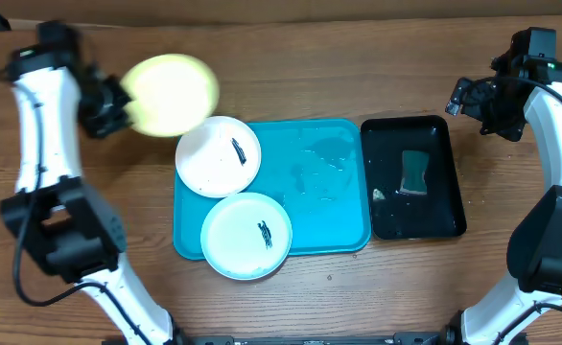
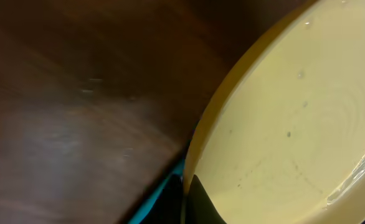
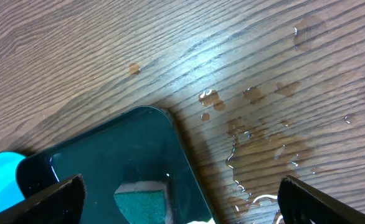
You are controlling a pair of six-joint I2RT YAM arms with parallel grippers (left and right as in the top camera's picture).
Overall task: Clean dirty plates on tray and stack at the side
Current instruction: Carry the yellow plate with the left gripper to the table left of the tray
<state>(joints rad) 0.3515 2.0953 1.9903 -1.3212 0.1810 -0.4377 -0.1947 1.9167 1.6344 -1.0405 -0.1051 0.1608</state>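
My left gripper is going to set the yellow-green plate down on the bare wood (image 1: pixel 125 160) just beside the white plate's edge.
My left gripper (image 1: pixel 108 103) is shut on the rim of the yellow-green plate (image 1: pixel 171 93) and holds it above the wood, left of the turquoise tray (image 1: pixel 334 192). In the left wrist view the plate (image 2: pixel 294 137) fills the right side, wet and without a smear, with a black finger at its rim (image 2: pixel 192 199). The two white plates lie on the tray's left side, each with a black smear. My right gripper (image 1: pixel 468 96) is open and empty above the table, right of the black tray's far corner.
A glossy black tray (image 1: pixel 444 158) stands right of the turquoise tray, holding water and a green sponge (image 1: pixel 414 171), which also shows in the right wrist view (image 3: pixel 142 202). Water puddles lie on the wood (image 3: pixel 257 137) by the black tray's corner. The turquoise tray's surface is wet.
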